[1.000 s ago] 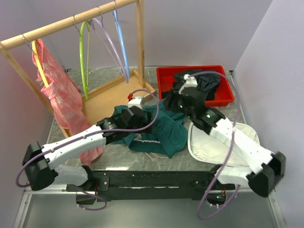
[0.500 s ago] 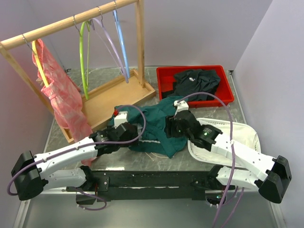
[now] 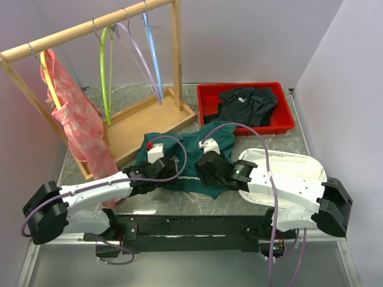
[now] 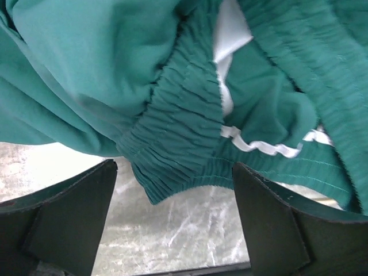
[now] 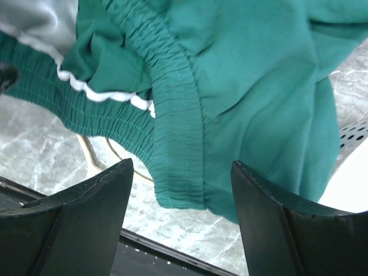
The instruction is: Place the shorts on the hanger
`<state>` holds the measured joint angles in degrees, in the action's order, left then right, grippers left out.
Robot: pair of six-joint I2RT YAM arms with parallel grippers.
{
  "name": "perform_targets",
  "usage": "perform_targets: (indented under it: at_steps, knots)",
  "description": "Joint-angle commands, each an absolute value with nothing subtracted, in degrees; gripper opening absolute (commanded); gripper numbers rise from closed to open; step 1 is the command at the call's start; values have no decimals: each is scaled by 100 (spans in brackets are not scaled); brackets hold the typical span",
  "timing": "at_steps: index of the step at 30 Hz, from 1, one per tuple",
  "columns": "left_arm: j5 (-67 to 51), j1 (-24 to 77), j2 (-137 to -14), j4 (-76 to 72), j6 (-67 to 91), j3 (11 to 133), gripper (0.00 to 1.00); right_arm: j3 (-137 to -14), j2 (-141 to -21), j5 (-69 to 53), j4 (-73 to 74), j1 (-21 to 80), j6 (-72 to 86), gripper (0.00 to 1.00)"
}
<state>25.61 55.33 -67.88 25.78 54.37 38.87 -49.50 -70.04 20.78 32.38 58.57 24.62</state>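
The shorts are lying crumpled with their waistband bunched, so my right gripper needs to pinch the waistband's folded end (image 5: 180, 191) and lift along with my left gripper to spread the shorts out.
The teal-green shorts (image 3: 192, 150) lie crumpled on the table in front of the wooden rack. The lime-green hanger (image 3: 105, 72) hangs bare on the rail. My left gripper (image 3: 175, 179) is open at the near left edge of the shorts; the left wrist view shows the elastic waistband (image 4: 178, 138) and white drawstring (image 4: 259, 146) just beyond its spread jaws (image 4: 175, 221). My right gripper (image 3: 202, 178) is open at the near middle edge; the right wrist view shows the waistband (image 5: 178, 155) between its spread jaws (image 5: 181, 221), not gripped.
A wooden rack (image 3: 84, 28) holds a yellow hanger with a pink-red garment (image 3: 81, 122), a lilac hanger (image 3: 139, 57) and a light-blue hanger (image 3: 153, 51). A red bin (image 3: 206, 103) holds a black garment (image 3: 246, 103). A white plastic basket (image 3: 299, 170) stands at the right.
Both arms have drawn back toward the near edge and lowered to the near side of the shorts. The right gripper has left the red bin area. The shorts lie where they were.
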Motion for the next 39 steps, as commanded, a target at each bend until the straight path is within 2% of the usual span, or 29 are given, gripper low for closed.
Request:
perform_targets:
  at_steps: [1, 4, 5, 6, 11, 13, 14, 17, 18, 20, 21, 23, 28, 29, 30, 33, 39]
  knots:
    - [2952, 5555, -6978, 2399, 5677, 3902, 83, -5396, -7329, 2460, 3577, 6178, 2592, 77]
    - [3172, 5555, -7005, 2540, 5896, 3920, 71, -5432, -7619, 2575, 3796, 6398, 2689, 77]
    - [3390, 5555, -7014, 2644, 6002, 3955, 60, -5432, -7690, 2575, 3858, 6459, 2716, 77]
    - [3480, 5555, -7031, 2759, 6090, 4033, 57, -5414, -7830, 2575, 3876, 6477, 2777, 76]
    - [3858, 5555, -7058, 3164, 6214, 4245, 26, -5300, -8165, 2679, 3928, 6486, 2918, 74]
    - [3876, 5546, -6953, 3164, 6170, 4254, 22, -5300, -8279, 2803, 3964, 6478, 2979, 74]
    - [3876, 5537, -6926, 3208, 6187, 4263, 16, -5309, -8314, 2882, 3929, 6478, 2997, 73]
    - [3832, 5502, -6750, 3287, 6135, 4289, 7, -5352, -8437, 2979, 3902, 6451, 3023, 60]
    - [3841, 5493, -6654, 3348, 6135, 4333, 6, -5370, -8516, 3049, 3902, 6442, 3050, 52]
    - [3850, 5458, -6557, 3471, 6144, 4377, 3, -5423, -8569, 3067, 3885, 6346, 3041, 42]
    - [3850, 5449, -6426, 3576, 6135, 4429, 3, -5432, -8604, 2972, 3833, 6320, 2980, 34]
    - [3815, 5405, -6285, 3630, 6047, 4491, 2, -5423, -8596, 2839, 3675, 6241, 2901, 27]
    - [3683, 5300, -5898, 3788, 5740, 4693, 1, -5554, -8490, 2812, 3665, 6179, 2813, 29]
    - [3639, 5300, -5871, 3805, 5696, 4719, 1, -5572, -8482, 2830, 3726, 6179, 2786, 34]
    - [3639, 5291, -5836, 3823, 5687, 4781, 1, -5590, -8525, 2804, 3744, 6179, 2725, 46]
    - [3569, 5256, -5757, 3885, 5608, 4869, 1, -5441, -8552, 2471, 3587, 6196, 2637, 60]
    - [3437, 5177, -5713, 4017, 5607, 5123, 2, -5554, -8771, 2416, 3577, 6275, 2751, 67]
